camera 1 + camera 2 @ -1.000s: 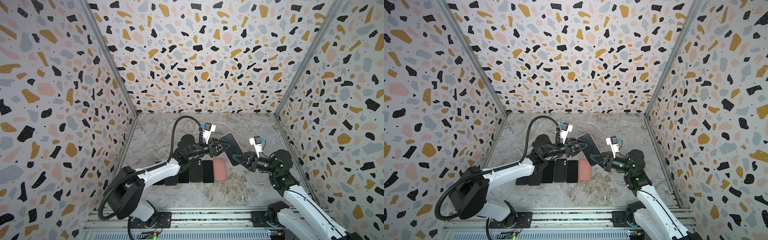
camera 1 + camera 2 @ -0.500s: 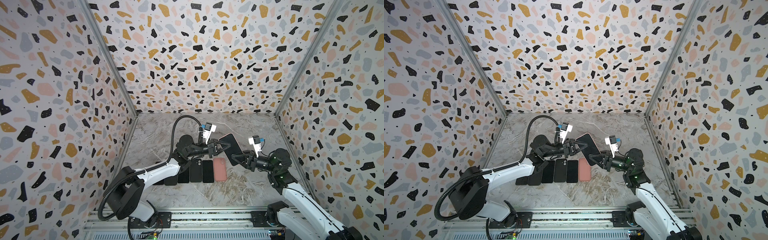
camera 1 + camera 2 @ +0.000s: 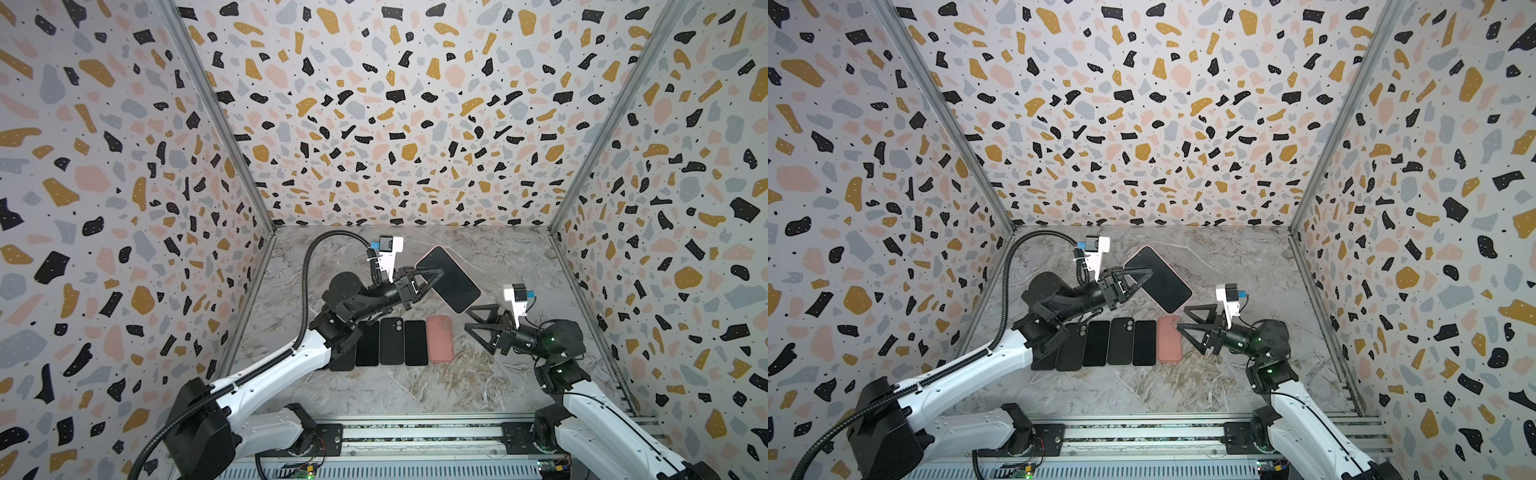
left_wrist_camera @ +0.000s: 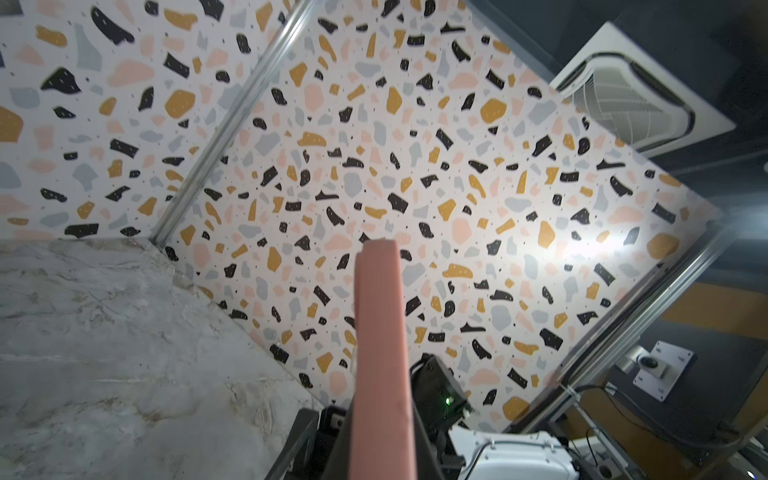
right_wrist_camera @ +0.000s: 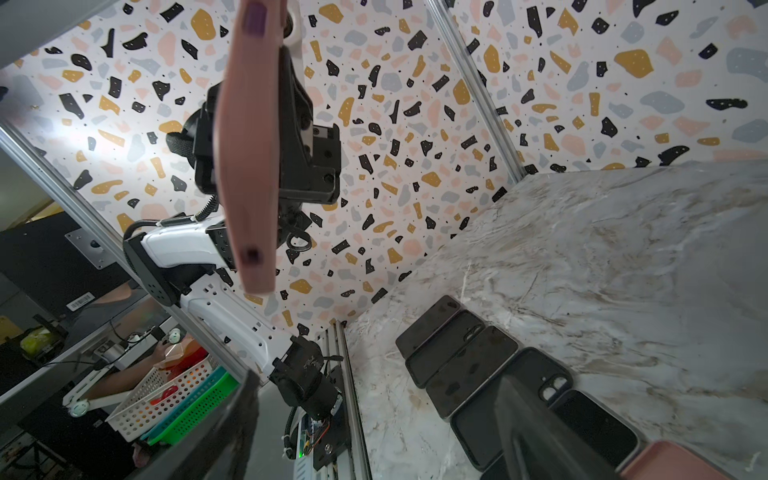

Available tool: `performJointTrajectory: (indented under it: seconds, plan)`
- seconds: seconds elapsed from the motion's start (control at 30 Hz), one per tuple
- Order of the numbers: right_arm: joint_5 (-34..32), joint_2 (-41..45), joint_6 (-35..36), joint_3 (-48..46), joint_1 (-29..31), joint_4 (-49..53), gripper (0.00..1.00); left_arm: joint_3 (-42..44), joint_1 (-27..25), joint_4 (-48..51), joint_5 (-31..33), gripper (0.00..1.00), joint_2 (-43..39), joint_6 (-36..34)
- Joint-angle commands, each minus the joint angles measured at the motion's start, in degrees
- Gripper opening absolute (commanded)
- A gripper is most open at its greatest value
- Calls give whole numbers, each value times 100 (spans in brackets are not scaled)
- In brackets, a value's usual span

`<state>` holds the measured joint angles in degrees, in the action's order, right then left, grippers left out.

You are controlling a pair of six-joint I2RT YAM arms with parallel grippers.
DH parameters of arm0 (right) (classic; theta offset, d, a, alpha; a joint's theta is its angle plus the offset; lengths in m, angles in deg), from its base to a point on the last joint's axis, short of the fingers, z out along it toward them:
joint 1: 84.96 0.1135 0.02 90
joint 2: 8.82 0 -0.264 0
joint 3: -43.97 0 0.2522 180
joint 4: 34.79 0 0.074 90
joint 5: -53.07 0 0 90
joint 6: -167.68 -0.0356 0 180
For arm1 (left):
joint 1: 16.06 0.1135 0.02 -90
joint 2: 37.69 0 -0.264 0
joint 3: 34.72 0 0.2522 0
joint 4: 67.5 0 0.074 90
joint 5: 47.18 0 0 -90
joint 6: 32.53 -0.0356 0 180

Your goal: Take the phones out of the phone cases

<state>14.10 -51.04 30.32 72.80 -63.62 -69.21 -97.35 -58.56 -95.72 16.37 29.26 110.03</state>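
Note:
The phone case stands edge-on to the robot's right gripper, its near corner outside the fingers, so next the left gripper tilts the case and the right gripper pinches that corner (image 3: 459,309).
The phone (image 3: 451,278) (image 3: 1158,278) sits dark screen up inside its pink phone case (image 5: 249,158), held tilted in the air above the marble table. My left gripper (image 3: 436,276) (image 3: 1148,274) is shut on one long edge of the cased phone. In the left wrist view the case's pink edge (image 4: 380,353) runs straight out from between the jaws. My right gripper (image 3: 468,318) (image 3: 1181,318) stands open with nothing in it. It is just below and to the right of the phone's near corner, apart from it. Its fingers (image 5: 532,424) frame the table in the right wrist view.
Several dark phones and cases (image 3: 390,340) (image 3: 1121,341) lie in a row on the table (image 3: 415,386) under the left arm. A pink case (image 3: 439,338) (image 3: 1169,338) ends the row, close below the right gripper. Terrazzo walls close three sides.
The right gripper has opened, let go of the phone's near end and drawn back slightly. The left gripper has shut on the phone's edge and now holds it alone.

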Motion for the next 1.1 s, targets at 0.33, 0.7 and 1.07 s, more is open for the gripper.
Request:
performJointTrajectory:
  seconds: [0.33,0.7,1.07]
  plan:
    - [-1141,-334,-308,155,841,-1669,75,858,-113,-2097,1172,0,51,1750]
    - [-1121,-935,-480,423,1073,-2289,55,1063,-225,-2333,1235,0,107,1846]
    - [-1156,-999,-484,537,1135,-2239,44,1175,-240,-2427,1253,0,120,1911]
